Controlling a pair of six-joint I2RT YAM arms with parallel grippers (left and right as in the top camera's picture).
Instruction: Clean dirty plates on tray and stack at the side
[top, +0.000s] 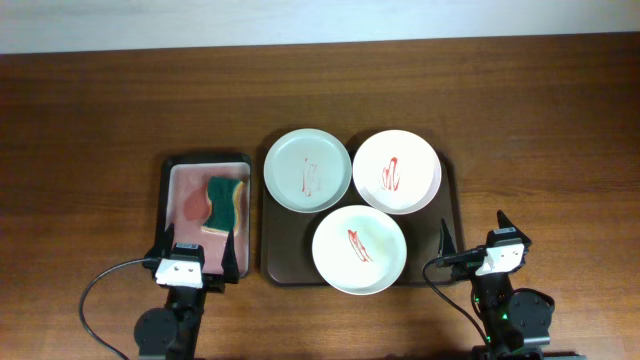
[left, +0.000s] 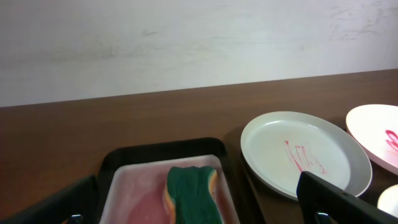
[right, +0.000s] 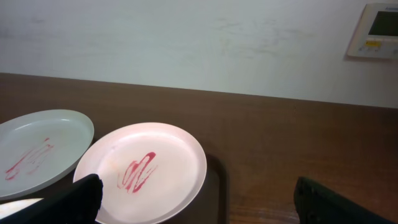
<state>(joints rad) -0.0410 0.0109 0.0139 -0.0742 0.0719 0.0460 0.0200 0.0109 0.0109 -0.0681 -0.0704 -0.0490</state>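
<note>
The robot's left gripper should close on the middle of the green side (top: 221, 204) (left: 192, 194) of the green and yellow sponge in the small black tray.
Three plates with red smears lie on the dark brown tray (top: 280, 270): a pale green plate (top: 307, 170) at back left, a pink plate (top: 396, 171) at back right, a white plate (top: 358, 250) in front. A green and yellow sponge (top: 225, 201) lies in the small black tray (top: 172, 170) with pinkish water. My left gripper (top: 198, 244) is open near the front of that tray; in the left wrist view the sponge (left: 193, 194) lies between its fingers. My right gripper (top: 474, 233) is open by the brown tray's right front corner. The right wrist view shows the pink plate (right: 146, 171).
The brown wooden table (top: 90, 120) extends to the left, right and back of both trays. A white wall with a wall panel (right: 376, 28) stands behind the table.
</note>
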